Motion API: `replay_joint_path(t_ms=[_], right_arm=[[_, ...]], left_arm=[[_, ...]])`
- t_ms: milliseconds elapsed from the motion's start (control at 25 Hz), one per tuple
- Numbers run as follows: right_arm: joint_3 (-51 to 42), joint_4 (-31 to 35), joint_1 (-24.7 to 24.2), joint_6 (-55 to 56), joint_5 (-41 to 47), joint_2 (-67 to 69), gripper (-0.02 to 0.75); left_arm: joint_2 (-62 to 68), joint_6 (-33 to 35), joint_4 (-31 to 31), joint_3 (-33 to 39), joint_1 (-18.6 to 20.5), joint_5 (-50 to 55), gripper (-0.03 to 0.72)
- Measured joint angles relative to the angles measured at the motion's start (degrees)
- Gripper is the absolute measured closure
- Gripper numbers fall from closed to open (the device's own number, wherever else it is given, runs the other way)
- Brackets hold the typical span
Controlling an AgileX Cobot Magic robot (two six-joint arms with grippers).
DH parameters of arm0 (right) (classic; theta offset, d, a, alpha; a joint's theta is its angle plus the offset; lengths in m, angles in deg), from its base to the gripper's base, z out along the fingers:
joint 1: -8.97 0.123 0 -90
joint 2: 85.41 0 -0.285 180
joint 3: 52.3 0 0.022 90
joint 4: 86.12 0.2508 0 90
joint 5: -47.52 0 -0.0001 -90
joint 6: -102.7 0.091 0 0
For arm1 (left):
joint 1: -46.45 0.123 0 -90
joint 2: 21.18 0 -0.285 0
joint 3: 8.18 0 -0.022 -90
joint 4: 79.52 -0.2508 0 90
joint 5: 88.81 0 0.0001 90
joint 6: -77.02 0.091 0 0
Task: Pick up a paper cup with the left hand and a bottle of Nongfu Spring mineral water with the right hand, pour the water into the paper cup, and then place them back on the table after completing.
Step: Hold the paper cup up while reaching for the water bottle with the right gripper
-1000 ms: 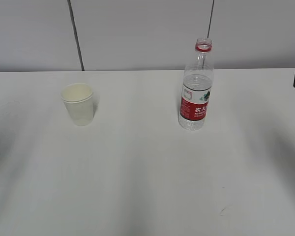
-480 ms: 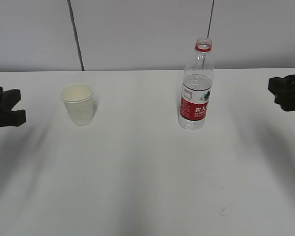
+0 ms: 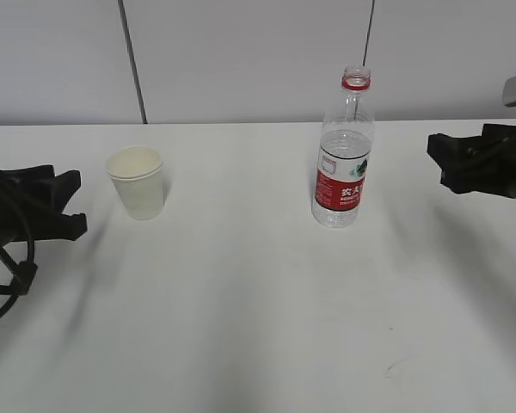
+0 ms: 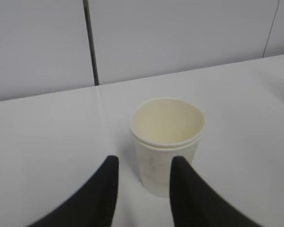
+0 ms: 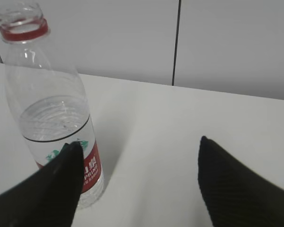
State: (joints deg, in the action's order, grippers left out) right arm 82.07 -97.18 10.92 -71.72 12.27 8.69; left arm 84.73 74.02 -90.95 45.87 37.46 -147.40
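Note:
I will move my left gripper to the cream paper cup next and close it around the cup's side (image 3: pixel 141 194) (image 4: pixel 164 168), below its open top.
A cream paper cup (image 3: pixel 137 181) stands upright and empty on the white table (image 3: pixel 241 292), left of centre. It also shows in the left wrist view (image 4: pixel 166 142). An uncapped clear bottle (image 3: pixel 343 152) with a red label stands right of centre, about half full of clear water (image 5: pixel 54 120). My left gripper (image 3: pixel 71 205) is open, left of the cup and apart from it; the cup lies just beyond its fingertips (image 4: pixel 111 165). My right gripper (image 3: pixel 437 159) is open, right of the bottle, not touching it; its left finger (image 5: pixel 71 156) overlaps the label in the wrist view.
A grey panelled wall (image 3: pixel 241 60) with dark vertical seams runs behind the table's far edge. Black cables (image 3: pixel 9 267) loop beside the left arm at the left edge.
Both grippers have moved inward from the frame edges: the left one rightward toward the cup, the right one leftward toward the bottle. Cup and bottle have not moved.

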Motion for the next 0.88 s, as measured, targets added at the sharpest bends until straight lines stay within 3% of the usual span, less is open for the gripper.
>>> replay_joint_path(t_ms=[480, 640, 720, 880], right_arm=[[0.0, -0.8, 0.0, 0.6, -3.0, 0.0, 0.183], [0.0, -0.8, 0.0, 0.7, -3.4, 0.0, 0.183], [0.0, -0.8, 0.0, 0.7, -3.5, 0.0, 0.183], [0.0, -0.8, 0.0, 0.7, -3.5, 0.0, 0.183]], left_arm=[[1.9, 0.0, -2.0, -0.1, 0.0, -3.9, 0.448], [3.6, 0.0, -3.6, -0.1, 0.0, -4.0, 0.416], [5.3, 0.0, -4.7, -0.1, 0.0, -4.9, 0.347], [8.2, -1.4, -4.9, -0.1, 0.0, -6.5, 0.116]])
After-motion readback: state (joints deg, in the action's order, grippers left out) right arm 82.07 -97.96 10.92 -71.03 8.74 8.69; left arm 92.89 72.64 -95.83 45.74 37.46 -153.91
